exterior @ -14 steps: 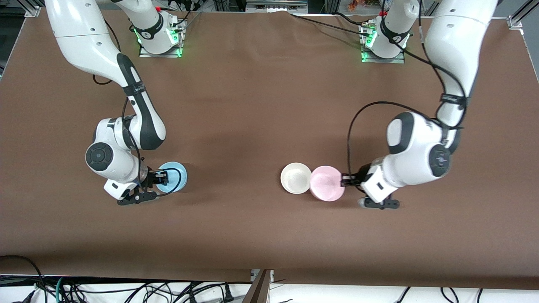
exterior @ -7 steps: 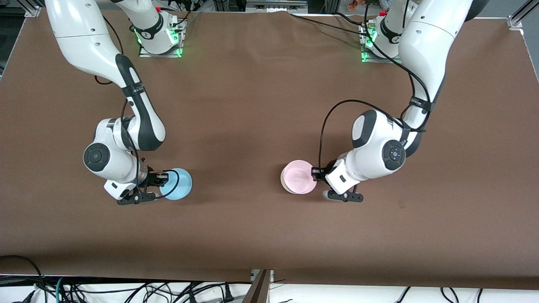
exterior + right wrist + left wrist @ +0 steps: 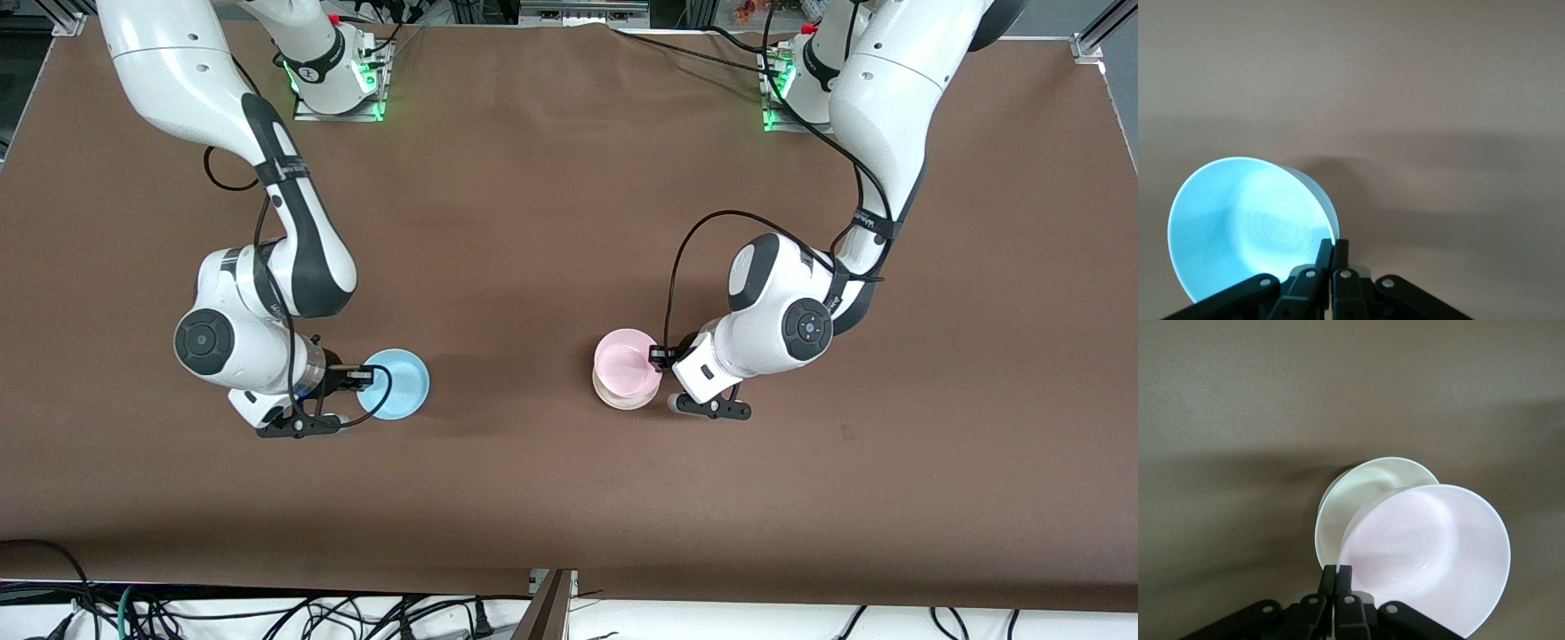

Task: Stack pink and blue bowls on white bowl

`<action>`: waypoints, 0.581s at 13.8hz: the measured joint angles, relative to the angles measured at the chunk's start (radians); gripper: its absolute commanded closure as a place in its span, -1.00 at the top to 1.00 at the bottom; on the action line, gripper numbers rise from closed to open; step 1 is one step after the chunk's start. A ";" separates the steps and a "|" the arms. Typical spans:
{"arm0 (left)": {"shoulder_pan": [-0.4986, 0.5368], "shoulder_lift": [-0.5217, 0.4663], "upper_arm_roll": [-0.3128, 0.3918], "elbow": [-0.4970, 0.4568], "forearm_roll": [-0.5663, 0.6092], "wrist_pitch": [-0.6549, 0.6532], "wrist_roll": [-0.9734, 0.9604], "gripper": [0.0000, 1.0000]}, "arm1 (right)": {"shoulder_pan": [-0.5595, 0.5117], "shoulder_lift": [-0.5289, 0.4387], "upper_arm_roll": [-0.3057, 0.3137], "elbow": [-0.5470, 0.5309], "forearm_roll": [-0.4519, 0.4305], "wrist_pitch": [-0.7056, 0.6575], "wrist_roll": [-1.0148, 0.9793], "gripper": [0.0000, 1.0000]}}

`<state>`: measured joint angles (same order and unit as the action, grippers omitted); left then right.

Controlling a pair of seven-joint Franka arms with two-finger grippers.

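Note:
The left gripper should release the pink bowl nested inside the white bowl (image 3: 629,370) (image 3: 1379,520) that sits under it.
My left gripper (image 3: 659,357) is shut on the rim of the pale pink bowl (image 3: 627,359) and holds it, tilted, over the white bowl (image 3: 622,400). Only the white bowl's nearer rim shows under it. In the left wrist view the fingertips (image 3: 1337,572) pinch the pink bowl's (image 3: 1431,553) rim, and the white bowl (image 3: 1351,500) sits partly covered below. I cannot tell if the two touch. My right gripper (image 3: 360,378) is shut on the rim of the light blue bowl (image 3: 397,384), toward the right arm's end. The right wrist view shows the gripper (image 3: 1333,248) and the blue bowl (image 3: 1245,227).
The brown table cloth (image 3: 533,222) lies bare between the two arms. Both arm bases (image 3: 333,84) stand along the table's top edge. Cables hang below the table's front edge (image 3: 551,578).
My left gripper has carried the pink bowl from beside the white bowl to over it. My right gripper has moved the blue bowl a little toward the table's middle.

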<state>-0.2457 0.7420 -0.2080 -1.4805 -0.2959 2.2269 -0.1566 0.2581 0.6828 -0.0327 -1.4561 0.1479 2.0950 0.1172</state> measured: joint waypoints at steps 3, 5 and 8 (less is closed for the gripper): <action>0.000 0.001 0.000 -0.011 0.000 0.000 0.000 -1.00 | 0.034 0.000 0.026 0.040 0.000 -0.036 0.126 -0.96; -0.001 0.005 0.000 -0.014 0.000 0.000 0.000 -1.00 | 0.073 0.000 0.030 0.054 0.000 -0.037 0.200 -0.96; -0.007 0.020 0.000 -0.015 0.000 0.000 0.000 -1.00 | 0.107 0.000 0.030 0.069 0.000 -0.037 0.260 -0.96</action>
<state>-0.2532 0.7623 -0.2084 -1.4953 -0.2958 2.2271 -0.1571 0.3647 0.6827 -0.0022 -1.3867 0.1482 2.0576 0.3768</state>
